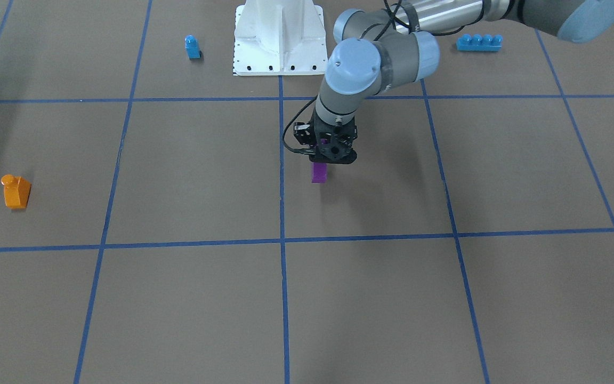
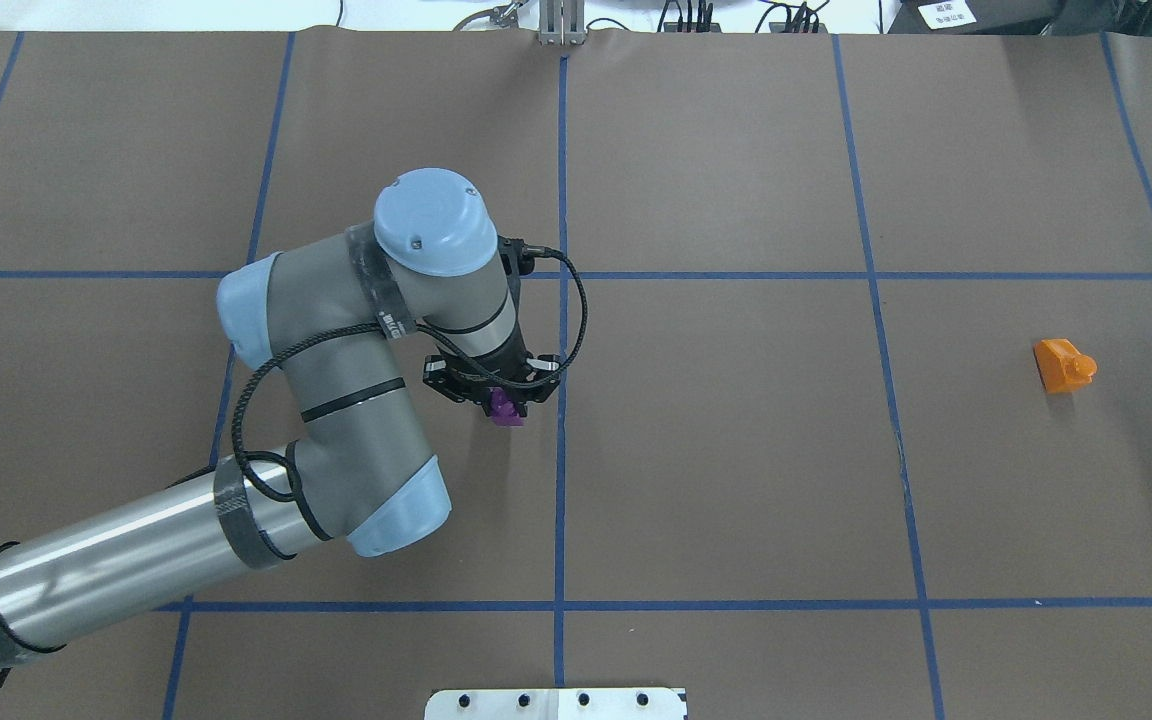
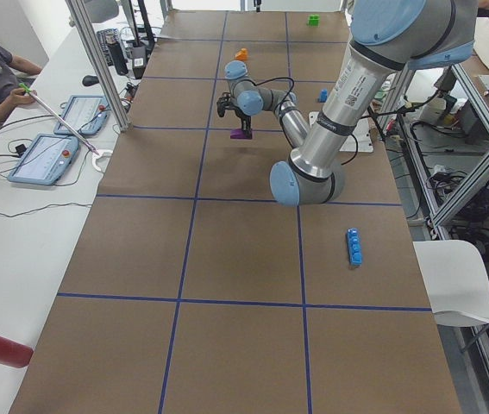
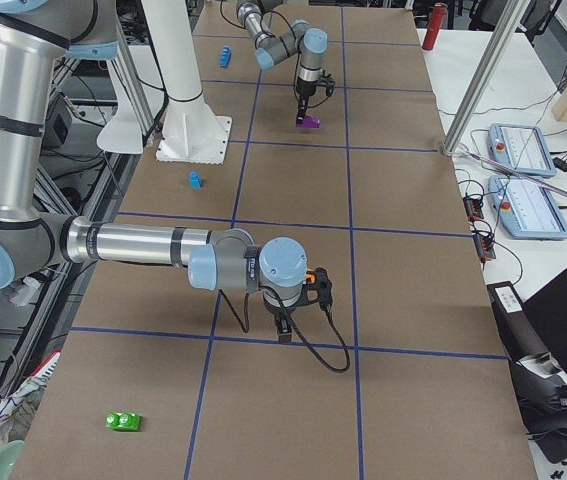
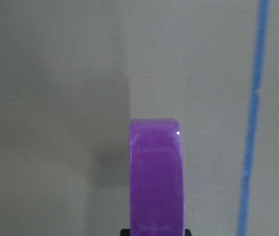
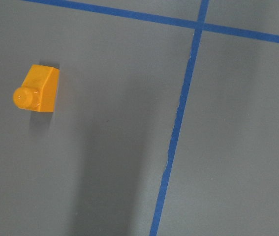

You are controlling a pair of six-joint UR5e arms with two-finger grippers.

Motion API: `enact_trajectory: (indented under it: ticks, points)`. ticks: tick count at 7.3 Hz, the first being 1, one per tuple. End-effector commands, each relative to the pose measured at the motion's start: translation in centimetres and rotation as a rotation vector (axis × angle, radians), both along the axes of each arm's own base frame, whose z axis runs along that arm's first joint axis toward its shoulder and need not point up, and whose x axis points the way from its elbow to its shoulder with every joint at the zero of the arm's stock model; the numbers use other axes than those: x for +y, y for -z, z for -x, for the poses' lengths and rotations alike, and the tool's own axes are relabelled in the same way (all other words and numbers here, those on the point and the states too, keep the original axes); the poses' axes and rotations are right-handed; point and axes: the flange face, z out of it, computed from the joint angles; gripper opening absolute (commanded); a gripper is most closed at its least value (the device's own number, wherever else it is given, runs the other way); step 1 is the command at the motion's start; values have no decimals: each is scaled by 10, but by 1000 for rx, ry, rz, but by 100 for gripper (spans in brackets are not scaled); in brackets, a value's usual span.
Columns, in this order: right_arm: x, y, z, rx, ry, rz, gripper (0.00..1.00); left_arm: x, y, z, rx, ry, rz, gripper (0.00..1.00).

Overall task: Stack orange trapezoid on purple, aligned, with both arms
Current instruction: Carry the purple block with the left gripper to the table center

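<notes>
My left gripper has a spot for the purple brick on the blue tape line running out from the white base pedestal (image 1: 282,175) (image 5: 248,160). I should set the brick down there.
The purple brick (image 1: 319,172) is near the table's middle, between the fingers of my left gripper (image 1: 331,156), which points straight down and is shut on it. It also shows in the overhead view (image 2: 507,411) and fills the lower centre of the left wrist view (image 5: 156,177). I cannot tell whether it touches the table. The orange trapezoid (image 1: 16,192) stands upright far off on my right side, alone (image 2: 1064,364); the right wrist view sees it from above (image 6: 36,89). My right gripper (image 4: 281,325) shows only in the exterior right view; I cannot tell its state.
A small blue single-stud brick (image 1: 192,47) and a long blue brick (image 1: 478,42) sit near the white base pedestal (image 1: 279,37). A green brick (image 4: 123,421) lies at the right end of the table. Blue tape lines cross the brown table.
</notes>
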Motion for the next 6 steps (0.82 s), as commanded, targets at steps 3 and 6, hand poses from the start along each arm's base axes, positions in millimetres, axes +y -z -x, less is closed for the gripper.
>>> enact_trajectory:
  ticks: [3,6]
  points:
    - [0,0,0,0,0,-6,100,4,26,-62,-53,-9,10,0]
    - [0,-1,0,0,1,-5,100,2,23,-63,-60,-2,17,0]
